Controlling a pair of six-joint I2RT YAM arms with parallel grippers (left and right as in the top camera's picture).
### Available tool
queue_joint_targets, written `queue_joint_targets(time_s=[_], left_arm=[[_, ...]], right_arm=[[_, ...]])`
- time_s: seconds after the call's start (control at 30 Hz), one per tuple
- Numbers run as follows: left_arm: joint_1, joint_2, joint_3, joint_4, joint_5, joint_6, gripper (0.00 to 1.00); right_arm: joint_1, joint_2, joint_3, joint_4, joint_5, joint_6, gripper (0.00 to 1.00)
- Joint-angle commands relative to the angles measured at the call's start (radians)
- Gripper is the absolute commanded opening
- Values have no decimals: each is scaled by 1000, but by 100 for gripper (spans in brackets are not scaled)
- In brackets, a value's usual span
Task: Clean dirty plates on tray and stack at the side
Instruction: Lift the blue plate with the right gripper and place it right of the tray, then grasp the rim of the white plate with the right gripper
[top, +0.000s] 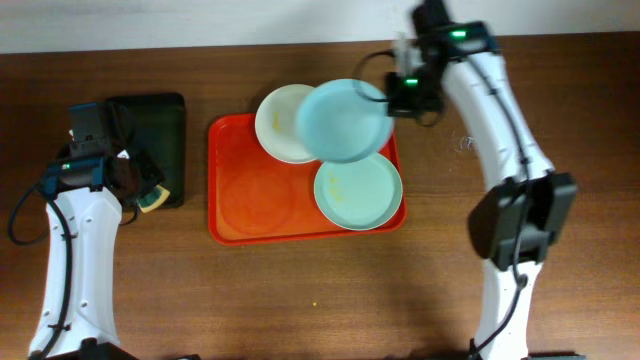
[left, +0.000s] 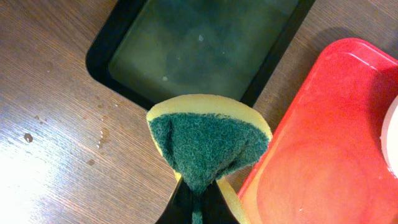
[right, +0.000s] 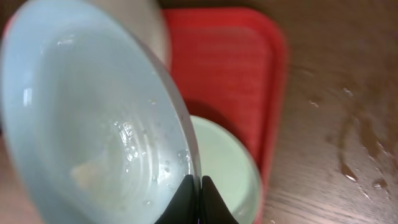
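Observation:
Next, my right gripper releases the pale mint-blue plate on the wooden table (top: 444, 131) (right: 354, 93), next to the orange-red tray and by the water drops.
My right gripper (top: 398, 97) is shut on the rim of a pale mint-blue plate (top: 343, 120) and holds it lifted above the back right of the orange-red tray (top: 232, 205). In the right wrist view the plate (right: 87, 124) is tilted, with droplets and a faint yellowish smear, pinched in the jaws (right: 200, 186). A second mint plate (top: 358, 192) and a cream-white plate (top: 277, 124) lie on the tray. My left gripper (top: 143, 190) is shut on a yellow-and-green sponge (left: 208, 146) beside the tray's left edge.
A black tray (top: 155, 130) lies left of the orange-red tray; it also shows in the left wrist view (left: 205, 43). Water drops mark the wooden table (right: 348, 168) right of the tray.

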Motion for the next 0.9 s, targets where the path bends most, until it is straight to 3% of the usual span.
queue_joint_targets(time_s=[0.0, 0.13, 0.37, 0.43, 0.5, 0.6, 0.63, 0.7, 0.73, 0.77, 0.8, 0.87], left_arm=[[4, -3, 9, 2, 8, -10, 0], [4, 2, 9, 2, 8, -10, 0], [4, 47, 9, 5, 16, -10, 0], [4, 48, 9, 6, 16, -10, 0], [4, 48, 9, 6, 16, -10, 0], [4, 48, 9, 6, 16, -10, 0], [4, 48, 9, 6, 16, -10, 0], [4, 48, 9, 6, 19, -10, 0], [4, 48, 9, 6, 27, -10, 0], [4, 48, 9, 10, 34, -10, 0], [4, 48, 9, 13, 34, -10, 0], [4, 48, 9, 13, 38, -10, 0]], right_arm=[[-171, -29, -127, 50, -117, -20, 4], [-357, -29, -324, 216, -116, -20, 4], [-447, -29, -386, 338, -68, -19, 4], [-450, -29, -386, 340, 40, -10, 4], [-450, -29, -386, 336, 75, -5, 19], [-450, -29, -385, 341, 75, -5, 19], [-450, -32, -375, 332, 74, -5, 25], [-450, -48, -322, 278, 67, -5, 23], [-449, -61, -291, 243, 60, -5, 10], [-439, -76, -253, 200, 39, -5, 7], [-422, -89, -226, 175, 8, -5, 8], [-365, -101, -209, 168, -98, -5, 20]])
